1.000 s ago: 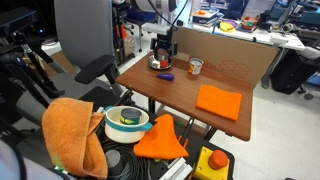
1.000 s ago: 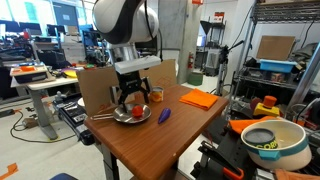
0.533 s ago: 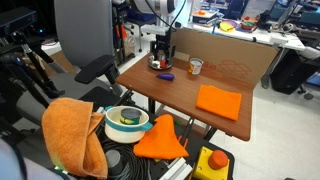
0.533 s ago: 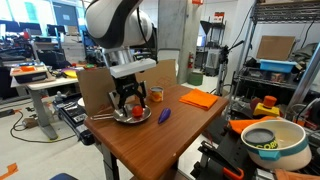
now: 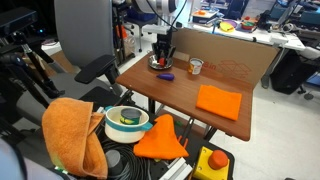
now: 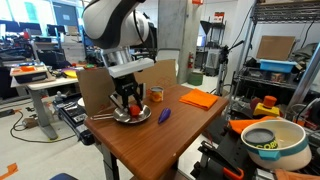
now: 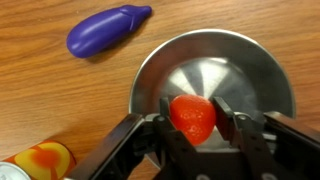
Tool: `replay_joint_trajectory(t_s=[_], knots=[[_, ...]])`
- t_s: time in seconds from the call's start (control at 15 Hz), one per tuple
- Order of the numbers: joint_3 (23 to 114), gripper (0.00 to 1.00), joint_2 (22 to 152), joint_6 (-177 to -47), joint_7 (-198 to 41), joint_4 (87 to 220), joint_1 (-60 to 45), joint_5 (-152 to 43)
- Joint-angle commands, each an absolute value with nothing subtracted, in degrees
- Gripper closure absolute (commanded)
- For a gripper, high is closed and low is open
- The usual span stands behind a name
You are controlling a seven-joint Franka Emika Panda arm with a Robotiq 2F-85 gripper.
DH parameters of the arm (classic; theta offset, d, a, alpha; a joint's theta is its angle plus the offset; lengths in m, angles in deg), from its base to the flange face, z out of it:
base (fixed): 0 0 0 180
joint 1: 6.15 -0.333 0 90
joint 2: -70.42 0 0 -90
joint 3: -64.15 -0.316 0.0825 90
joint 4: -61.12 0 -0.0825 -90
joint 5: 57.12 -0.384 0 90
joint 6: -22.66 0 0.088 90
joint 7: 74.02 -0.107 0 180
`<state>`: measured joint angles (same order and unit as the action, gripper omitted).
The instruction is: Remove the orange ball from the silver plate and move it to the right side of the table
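My gripper needs to let go of the orange ball on the bare wood (image 5: 226, 78) between the orange cloth and the cardboard panel.
In the wrist view the red object (image 7: 192, 117) sits inside the silver plate (image 7: 245, 62), pinched between both pads of my gripper (image 7: 193, 118), which is shut on it. In both exterior views the gripper (image 6: 130, 104) reaches straight down into the plate (image 6: 134, 117) at one end of the wooden table (image 6: 175, 140). The object shows there as a small red spot (image 6: 135, 112). From the other side the gripper (image 5: 162, 58) covers part of the plate (image 5: 158, 65) but does not hide the object.
A purple eggplant-shaped toy (image 7: 107, 29) lies just beside the plate. A tin can with an orange label (image 5: 195, 67) and a flat orange cloth (image 5: 219, 102) lie further along the table. The cardboard panel (image 5: 240, 58) lines one edge. A white-and-teal bowl (image 5: 126, 121) sits off the table.
The fingers have closed in from wide open onto the red object. The arm has sunk slightly toward the plate and otherwise stayed in place.
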<state>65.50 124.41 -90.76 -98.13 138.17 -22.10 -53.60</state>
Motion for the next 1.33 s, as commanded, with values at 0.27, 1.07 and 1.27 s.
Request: replay_joint_trajectory(t_s=[0.27, 1.07, 1.27], knots=[[63.53, 0.79, 113.37, -91.81, -95.41, 148.15, -22.05, -53.61], [66.21, 0.79, 98.35, -89.31, -96.94, 162.84, -11.55, -59.46], [68.00, 0.79, 99.55, -86.80, -96.36, 158.42, -5.88, -64.84]])
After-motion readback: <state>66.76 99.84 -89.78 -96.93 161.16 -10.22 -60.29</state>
